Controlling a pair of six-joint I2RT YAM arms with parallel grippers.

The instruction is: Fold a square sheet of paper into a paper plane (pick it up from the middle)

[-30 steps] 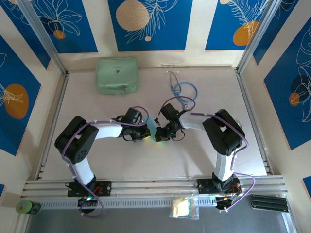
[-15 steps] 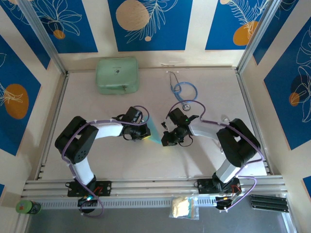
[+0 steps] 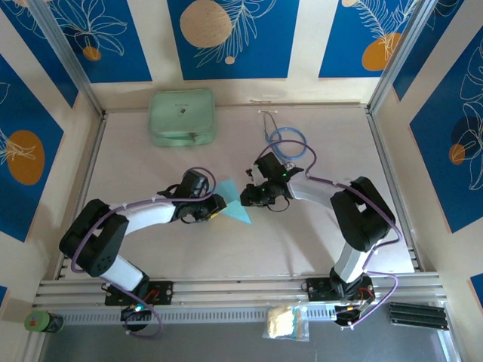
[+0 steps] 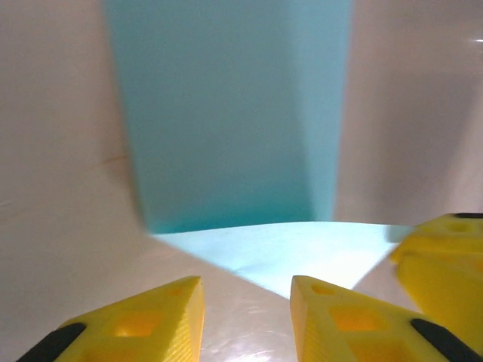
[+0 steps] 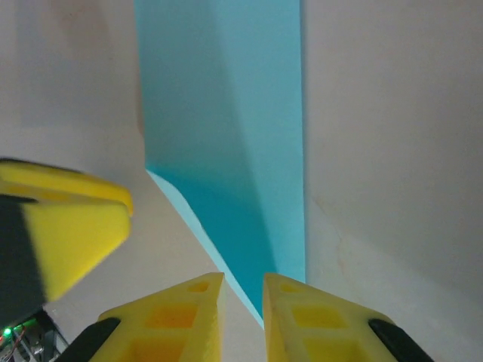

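Note:
I can see the paper's pale point running beneath one of my left gripper's open fingers, so I should move in and pinch the paper (image 4: 272, 245) before raising its side.
The light-blue sheet of paper (image 3: 234, 202) rests on the table between the two grippers, folded into a long strip with a pointed flap at one end. In the left wrist view the paler flap of the paper (image 4: 226, 113) is raised while the darker part lies flat. My left gripper (image 3: 214, 206) sits at the paper's left edge; its yellow jaws (image 4: 246, 283) are open with bare table between them, and the paper's pale point runs beneath one of them. My right gripper (image 3: 247, 196) is at the paper's right edge, jaws (image 5: 243, 277) slightly open, and the paper's tip (image 5: 226, 151) reaches the narrow gap between them. Each wrist view also catches the other gripper's yellow finger.
A mint-green case (image 3: 181, 117) lies at the back left and a blue-tubed stethoscope (image 3: 285, 143) at the back centre, just behind the right arm. A small plastic bag (image 3: 285, 323) and a green can (image 3: 41, 322) sit by the front rail.
Both grippers have gone from shut to open and drawn apart from the paper. The paper now lies lower and more of it shows. The left arm's elbow swung left.

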